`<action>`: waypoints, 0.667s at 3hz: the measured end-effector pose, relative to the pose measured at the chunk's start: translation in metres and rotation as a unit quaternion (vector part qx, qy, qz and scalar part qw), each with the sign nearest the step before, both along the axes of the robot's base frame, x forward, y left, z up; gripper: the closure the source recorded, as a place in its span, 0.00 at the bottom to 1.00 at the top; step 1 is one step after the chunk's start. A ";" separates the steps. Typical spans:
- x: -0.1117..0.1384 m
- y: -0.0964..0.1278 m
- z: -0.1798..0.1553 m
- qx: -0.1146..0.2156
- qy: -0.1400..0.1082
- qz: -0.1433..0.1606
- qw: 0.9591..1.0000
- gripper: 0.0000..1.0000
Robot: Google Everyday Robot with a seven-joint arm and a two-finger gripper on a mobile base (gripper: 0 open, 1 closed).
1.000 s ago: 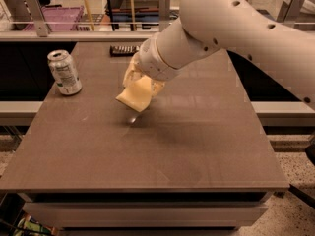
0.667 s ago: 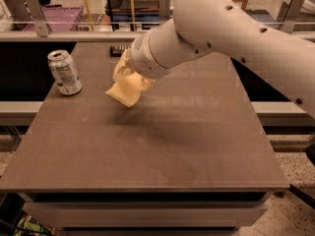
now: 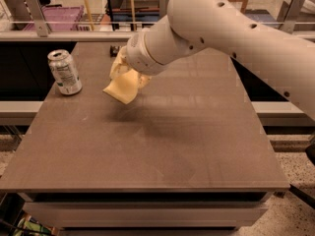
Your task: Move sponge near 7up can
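Note:
My gripper is going to let go of the pale yellow sponge on the brown table [image 3: 102,94] close beside the bottom of the 7up can.
The 7up can [image 3: 64,72] stands upright near the left edge of the brown table [image 3: 162,146], silver-white with green-grey print. My gripper [image 3: 121,75] is to the right of the can, at the end of the big white arm [image 3: 221,33]. It is shut on the pale yellow sponge [image 3: 123,87] and holds it tilted, a little above the tabletop. A gap about one can's width lies between the sponge and the can. The arm hides most of the gripper.
A dark flat ridged bar [image 3: 115,49] lies at the table's far edge, mostly behind the arm. A purple crate [image 3: 59,17] and metal rails stand behind the table. Lower shelf surfaces flank the table on both sides.
The gripper has carried the sponge to the left and farther back, closer to the can. The can has not moved.

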State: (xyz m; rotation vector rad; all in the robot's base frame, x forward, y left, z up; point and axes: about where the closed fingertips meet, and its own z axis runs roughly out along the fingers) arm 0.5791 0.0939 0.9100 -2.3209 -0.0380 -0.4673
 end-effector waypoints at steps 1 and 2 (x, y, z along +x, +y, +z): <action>0.015 0.010 -0.002 -0.005 -0.004 0.012 1.000 1.00; 0.025 0.022 -0.005 -0.010 -0.004 0.025 1.000 1.00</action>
